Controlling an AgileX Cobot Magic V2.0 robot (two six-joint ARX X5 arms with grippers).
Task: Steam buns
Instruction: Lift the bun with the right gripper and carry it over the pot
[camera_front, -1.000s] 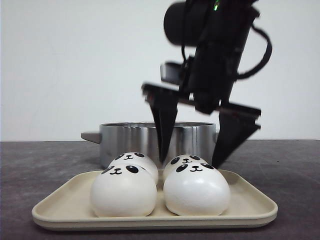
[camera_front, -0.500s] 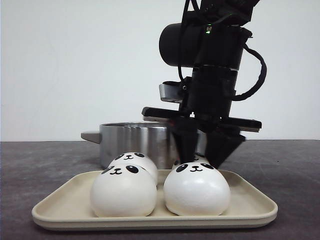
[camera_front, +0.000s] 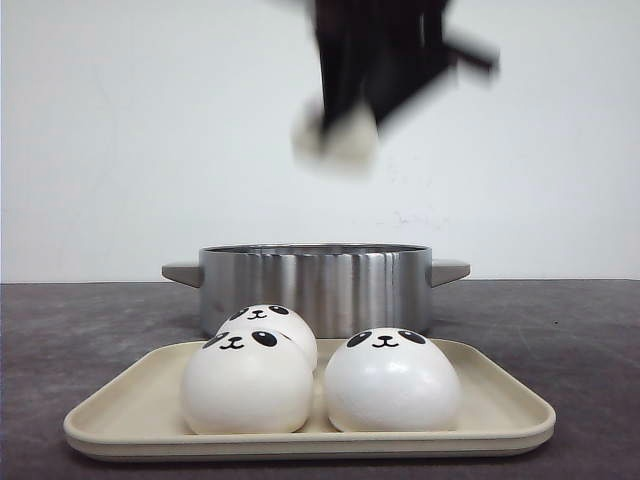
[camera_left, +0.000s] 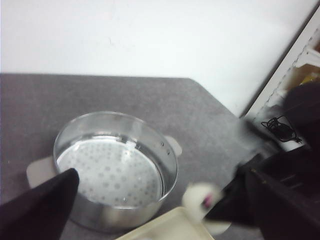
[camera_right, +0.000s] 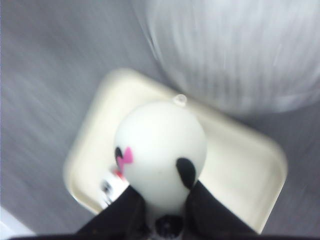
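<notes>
My right gripper needs to let go of the panda bun inside the steel pot (camera_front: 371, 258) behind the beige tray.
Three white panda-faced buns lie on the beige tray (camera_front: 300, 440): front left (camera_front: 247, 380), front right (camera_front: 392, 378), and one behind at back left (camera_front: 268, 325). My right gripper (camera_front: 355, 118), blurred by motion, is shut on the fourth bun (camera_front: 340, 150) and holds it high above the tray. In the right wrist view the fingers (camera_right: 210, 212) clamp this bun (camera_right: 160, 145) over the tray (camera_right: 250, 165). My left gripper (camera_left: 162, 200) is open and empty, near the pot (camera_left: 167, 165); the held bun (camera_left: 202, 199) shows there too.
The pot holds a perforated steamer plate (camera_left: 110, 170) and has side handles (camera_front: 448, 270). The tray sits right in front of the pot on a dark grey table (camera_front: 570, 330). A white wall is behind; shelving and cables (camera_left: 280, 127) are at one side.
The right gripper closed on the back right bun and lifted it fast from the tray to high above the tray, in front of the pot. Three buns stay on the tray.
</notes>
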